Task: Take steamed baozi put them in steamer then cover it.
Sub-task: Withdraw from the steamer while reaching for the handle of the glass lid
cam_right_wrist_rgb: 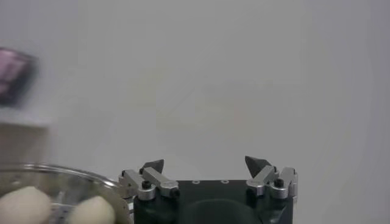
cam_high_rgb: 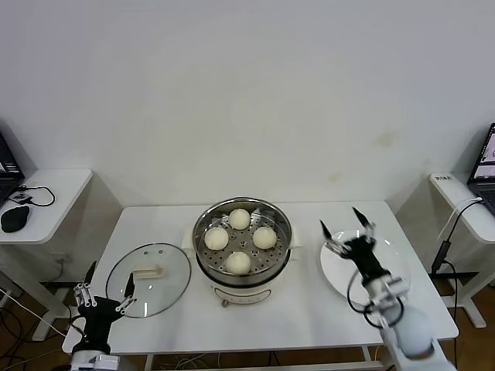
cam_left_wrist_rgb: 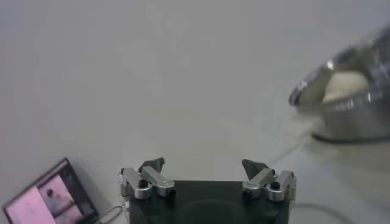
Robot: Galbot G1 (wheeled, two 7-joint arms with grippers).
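Note:
The steamer with the baozi is ready to be covered. So next my left gripper closes on the cream handle (cam_high_rgb: 147, 273) of the glass lid.
The steamer (cam_high_rgb: 207, 232) stands at the middle of the white table, uncovered, with several pale steamed baozi (cam_high_rgb: 240, 219) on its perforated tray. The cover (cam_high_rgb: 166, 270), a glass lid with a cream handle (cam_high_rgb: 148, 272), lies flat on the table to the left of the pot. My left gripper (cam_high_rgb: 110, 278) hovers open at the lid's near left edge, holding nothing. My right gripper (cam_high_rgb: 342, 219) is open and empty above the white plate (cam_high_rgb: 334, 267) on the right. The left wrist view shows the left gripper (cam_left_wrist_rgb: 204, 163) open, with the steamer (cam_left_wrist_rgb: 359, 115) farther off. The right gripper (cam_right_wrist_rgb: 205, 161) is open beside the steamer's rim (cam_right_wrist_rgb: 73, 173).
The bare white plate lies right of the pot. A side table with a black mouse (cam_high_rgb: 14, 219) stands at the far left. Another side table with a laptop (cam_high_rgb: 483, 166) and a hanging cable stands at the far right. A plain wall rises behind.

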